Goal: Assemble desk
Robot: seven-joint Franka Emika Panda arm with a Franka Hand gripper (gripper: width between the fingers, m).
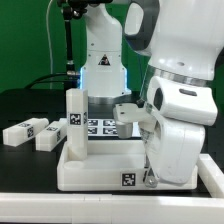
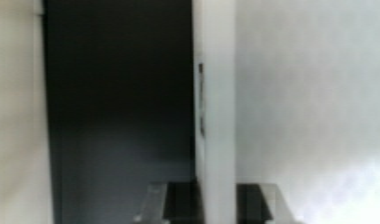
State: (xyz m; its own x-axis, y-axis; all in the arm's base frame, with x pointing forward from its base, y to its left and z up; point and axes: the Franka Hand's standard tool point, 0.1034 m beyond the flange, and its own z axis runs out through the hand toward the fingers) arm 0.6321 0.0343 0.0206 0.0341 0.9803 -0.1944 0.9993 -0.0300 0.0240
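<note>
I will release the white tabletop with my gripper, near the corner [image 1: 145,172] between the white front bar and side bar, with a narrow gap left to the front bar.
The white tray-like tabletop [image 1: 100,172] lies at the front of the black table. One white leg [image 1: 75,120] stands upright in its back corner on the exterior view's left. My gripper [image 1: 150,172] is low over the tabletop's side on the exterior view's right, mostly hidden by the arm. In the blurred wrist view my gripper [image 2: 215,205] has a dark finger [image 2: 178,205] on each side of a thin white wall [image 2: 213,100], which looks like the tabletop's rim. The jaws are closed against it.
Two loose tagged legs [image 1: 25,131] [image 1: 50,138] lie on the table at the exterior view's left. A white part of my hand shows beside the arm. The marker board [image 1: 102,125] lies behind the tray. The robot base stands at the back.
</note>
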